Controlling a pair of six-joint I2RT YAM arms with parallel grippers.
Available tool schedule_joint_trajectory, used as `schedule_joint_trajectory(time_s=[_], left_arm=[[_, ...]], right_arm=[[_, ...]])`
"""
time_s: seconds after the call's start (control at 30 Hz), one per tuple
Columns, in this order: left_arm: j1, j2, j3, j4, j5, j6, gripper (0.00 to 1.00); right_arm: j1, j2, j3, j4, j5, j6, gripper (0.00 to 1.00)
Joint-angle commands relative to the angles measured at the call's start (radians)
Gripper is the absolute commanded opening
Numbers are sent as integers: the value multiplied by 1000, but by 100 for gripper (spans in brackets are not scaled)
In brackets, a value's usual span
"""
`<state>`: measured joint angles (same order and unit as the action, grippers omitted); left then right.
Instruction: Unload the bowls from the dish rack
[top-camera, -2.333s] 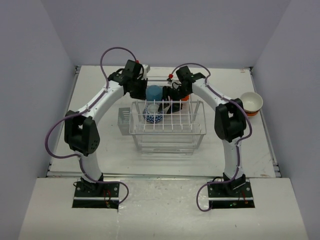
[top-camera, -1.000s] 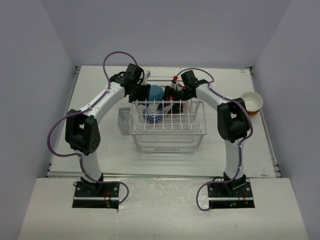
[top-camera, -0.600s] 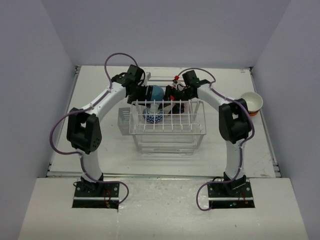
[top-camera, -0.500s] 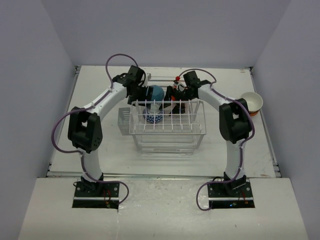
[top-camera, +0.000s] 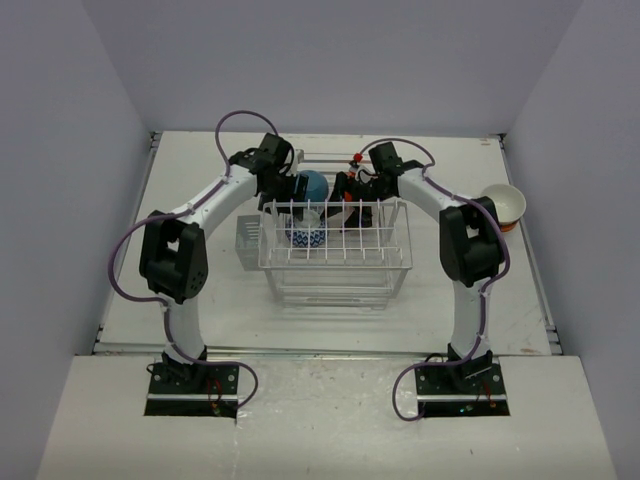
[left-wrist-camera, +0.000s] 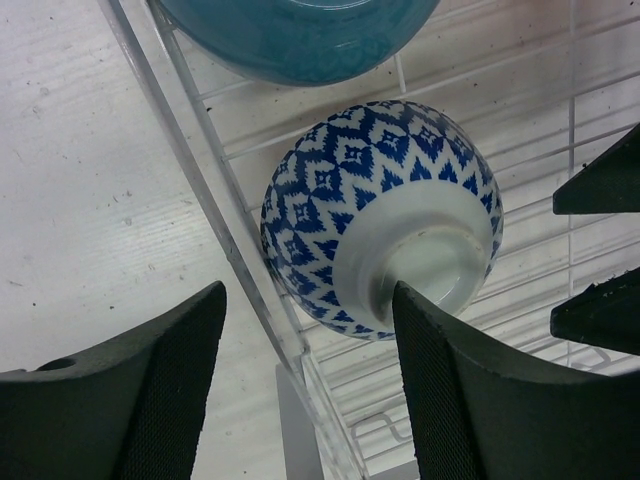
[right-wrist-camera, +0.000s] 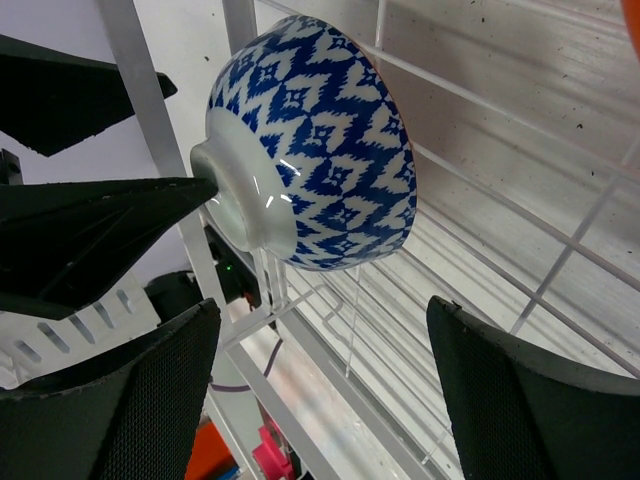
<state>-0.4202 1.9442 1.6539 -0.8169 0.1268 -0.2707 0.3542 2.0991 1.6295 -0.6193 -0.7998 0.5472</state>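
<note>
The blue-and-white patterned bowl is inside the dish rack. My right gripper will go to its rim (top-camera: 324, 225) (right-wrist-camera: 378, 258) next and close there.
The white wire dish rack (top-camera: 335, 250) stands mid-table. A blue-and-white patterned bowl (top-camera: 305, 232) lies on its side inside at the back left, foot toward the rack's wall (left-wrist-camera: 385, 215) (right-wrist-camera: 315, 150). A plain blue bowl (top-camera: 312, 185) sits just behind it (left-wrist-camera: 300, 35). My left gripper (top-camera: 290, 190) hangs open at the rack's back left corner, its jaws (left-wrist-camera: 310, 400) straddling the rack's wall with nothing gripped. My right gripper (top-camera: 345, 195) is open inside the rack (right-wrist-camera: 325, 390), to the right of the patterned bowl and apart from it. An orange edge (right-wrist-camera: 632, 20) shows at the corner.
A cream bowl stacked on an orange one (top-camera: 503, 205) sits on the table at the far right. A small cutlery cup (top-camera: 248, 240) hangs on the rack's left side. Purple cables loop above both arms. Grey walls enclose the table.
My left arm has swung a little to the right and its jaws have spread wider. The blue bowl and the patterned bowl stay where they were. The right arm has also moved a little to the right.
</note>
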Motion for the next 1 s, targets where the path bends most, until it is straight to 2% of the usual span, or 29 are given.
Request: schedule_joint_trajectory(time_s=[0.0, 0.3, 0.43, 0.67, 0.97], left_arm=[[-3, 12, 1, 7, -30, -4, 68], [-3, 10, -3, -27, -76, -2, 51], [-2, 12, -3, -31, -87, -4, 46], [1, 13, -12, -34, -98, -9, 42], [17, 1, -25, -36, -102, -5, 40]], right_arm=[[-1, -40, 35, -14, -19, -23, 84], [-3, -11, 67, -16, -56, -29, 83], [-1, -2, 90, -33, -65, -36, 83], [-1, 24, 109, -74, -47, -66, 83], [6, 32, 56, -30, -45, -69, 84]])
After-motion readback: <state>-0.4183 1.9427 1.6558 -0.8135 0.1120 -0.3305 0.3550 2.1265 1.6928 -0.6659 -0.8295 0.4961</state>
